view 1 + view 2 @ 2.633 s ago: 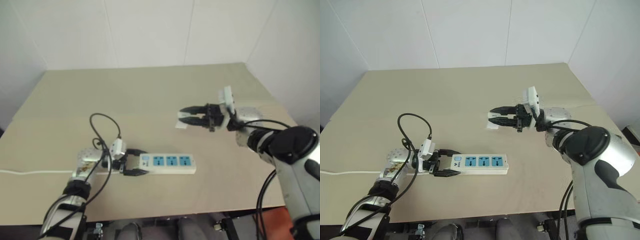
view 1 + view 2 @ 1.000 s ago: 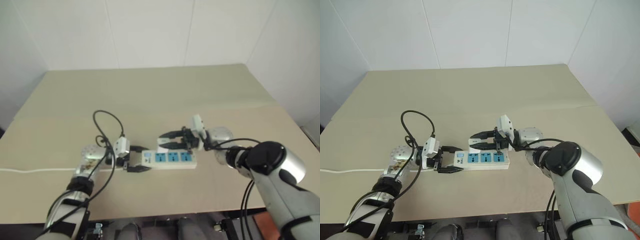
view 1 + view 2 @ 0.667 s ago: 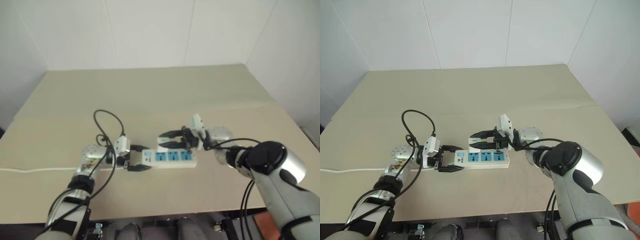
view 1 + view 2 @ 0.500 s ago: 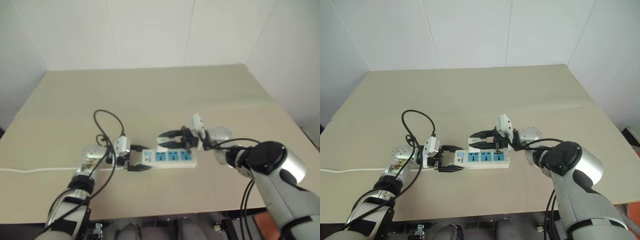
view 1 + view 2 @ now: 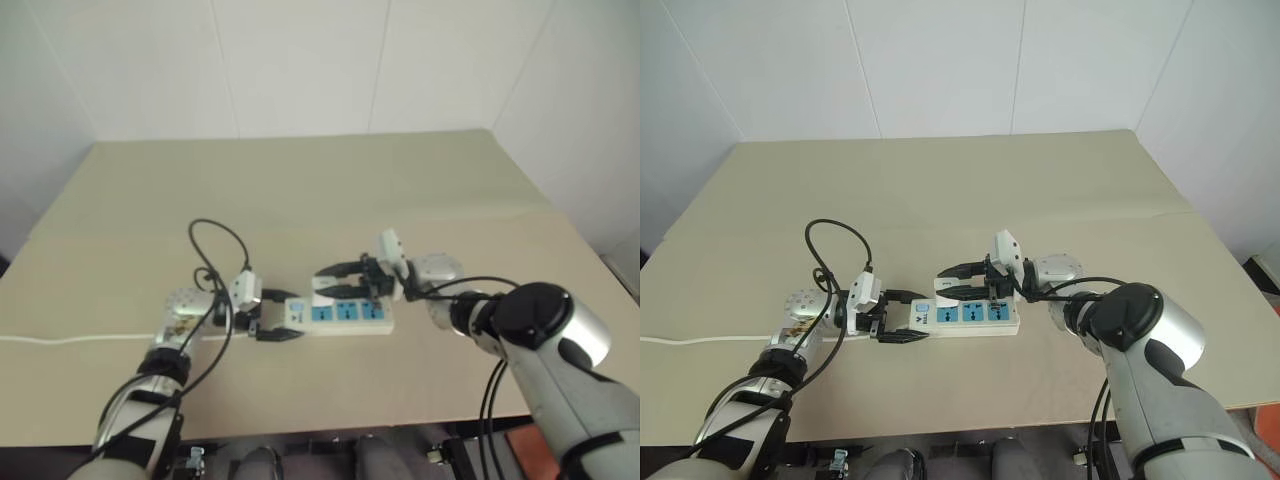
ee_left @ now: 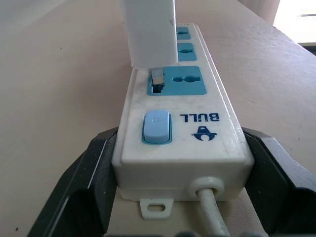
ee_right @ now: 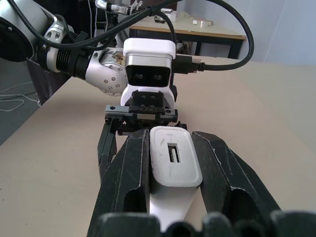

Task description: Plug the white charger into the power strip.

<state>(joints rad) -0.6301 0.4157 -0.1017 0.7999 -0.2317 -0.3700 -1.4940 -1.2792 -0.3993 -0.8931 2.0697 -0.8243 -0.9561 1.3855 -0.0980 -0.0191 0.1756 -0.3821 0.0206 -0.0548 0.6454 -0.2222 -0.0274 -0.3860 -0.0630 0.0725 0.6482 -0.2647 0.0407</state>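
My right gripper needs to release the white charger in the power strip's blue socket (image 5: 321, 307) nearest the switch.
The power strip (image 5: 343, 314) lies on the table, a white bar with three blue socket faces. My left gripper (image 5: 902, 317) is shut on its switch end, and the black fingers (image 6: 94, 163) press against both sides of the strip (image 6: 180, 116). My right gripper (image 5: 948, 281) is shut on the white charger (image 7: 175, 165) and reaches in level from the right. The charger (image 6: 150, 32) stands tilted over the socket nearest the switch. One metal prong sits at that socket's slot. How deep the prong goes is hidden.
The strip's thin white cord (image 5: 60, 341) runs left along the beige table (image 5: 300, 190) to its edge. A black cable loop (image 5: 215, 240) arches over my left wrist. White walls close in behind and to the right of the table.
Since the oldest frames my right gripper has held the charger at the strip's switch end. Over the last second neither arm has visibly moved.
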